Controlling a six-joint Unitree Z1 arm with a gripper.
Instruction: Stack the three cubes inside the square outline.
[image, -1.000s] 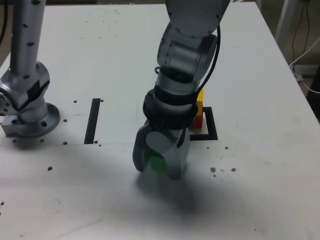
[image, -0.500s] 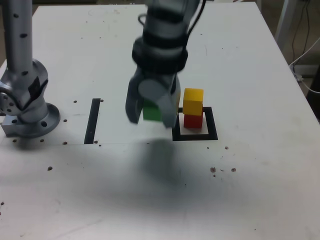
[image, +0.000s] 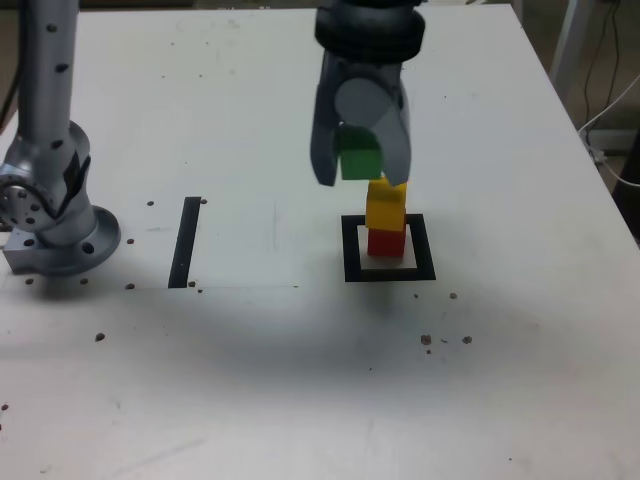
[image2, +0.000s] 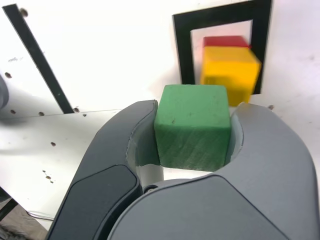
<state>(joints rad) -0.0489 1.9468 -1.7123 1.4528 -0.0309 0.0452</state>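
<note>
Next, my gripper sets the green cube down on top of the yellow cube (image: 394, 181) (image2: 234, 86).
My gripper (image: 359, 160) is shut on the green cube (image: 358, 159), held in the air just above and slightly to the exterior view's left of the stack. The yellow cube (image: 386, 204) sits on the red cube (image: 386, 241) inside the black square outline (image: 350, 250). In the wrist view the green cube (image2: 192, 126) fills the space between my grey fingers (image2: 125, 155). Beyond it lie the yellow cube (image2: 230, 71), the red cube (image2: 225, 41) and the square outline (image2: 183, 45).
A straight black tape strip (image: 186, 241) lies on the white table (image: 200, 380) at the exterior view's left. The arm's grey base (image: 48, 215) stands at the far left. Small dark specks dot the table. Cables hang beyond the table's right edge.
My gripper lifted the green cube off the table near the front, carried it back and to the exterior view's right, and now holds it above the yellow-on-red stack.
</note>
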